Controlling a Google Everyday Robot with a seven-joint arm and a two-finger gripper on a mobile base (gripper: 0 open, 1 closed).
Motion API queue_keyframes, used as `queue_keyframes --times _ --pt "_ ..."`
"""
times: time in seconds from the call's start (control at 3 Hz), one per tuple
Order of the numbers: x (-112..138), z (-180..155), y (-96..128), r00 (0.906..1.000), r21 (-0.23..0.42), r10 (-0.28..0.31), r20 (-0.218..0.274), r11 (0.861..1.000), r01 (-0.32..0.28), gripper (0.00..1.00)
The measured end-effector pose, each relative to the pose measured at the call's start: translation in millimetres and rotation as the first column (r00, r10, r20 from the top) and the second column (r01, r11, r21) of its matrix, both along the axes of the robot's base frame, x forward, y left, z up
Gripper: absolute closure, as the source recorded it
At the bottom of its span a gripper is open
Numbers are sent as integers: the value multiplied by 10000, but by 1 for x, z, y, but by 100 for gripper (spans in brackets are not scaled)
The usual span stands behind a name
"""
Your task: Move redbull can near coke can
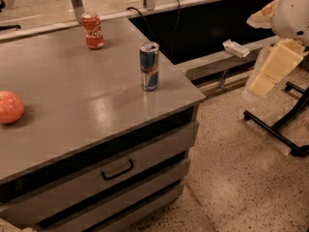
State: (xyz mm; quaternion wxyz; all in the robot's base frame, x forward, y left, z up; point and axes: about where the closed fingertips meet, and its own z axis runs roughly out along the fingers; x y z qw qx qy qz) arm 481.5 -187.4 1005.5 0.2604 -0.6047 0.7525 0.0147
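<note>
Next, my gripper goes to the upper half of the redbull can (149,58) and closes there, just below the top of the can.
The redbull can (149,66), slim, blue and silver, stands upright near the right front corner of the grey counter (72,110). The coke can (92,30), red with white script, stands upright at the counter's back edge, well behind and to the left of the redbull can. My gripper (270,66), a cream-coloured part under the white arm, hangs at the far right above the floor, well away from the counter and both cans. It holds nothing that I can see.
A round orange-red fruit (9,107) lies at the counter's left edge. The counter has drawers with a handle (117,170) in front. A dark recessed bay (212,28) lies behind the counter on the right. A black stand base (277,129) sits on the speckled floor.
</note>
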Motion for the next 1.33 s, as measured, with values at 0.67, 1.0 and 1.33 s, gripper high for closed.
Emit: queue_keyframes --times 0.67,1.0,1.33 --pt "67 -10 72 9895 2151 1248 727 9668 -1377 0" --pt "92 -17 99 9827 2904 1514 1062 9405 -1763 0" --pt "109 -28 120 9801 3436 1566 1217 9198 -1896 0"
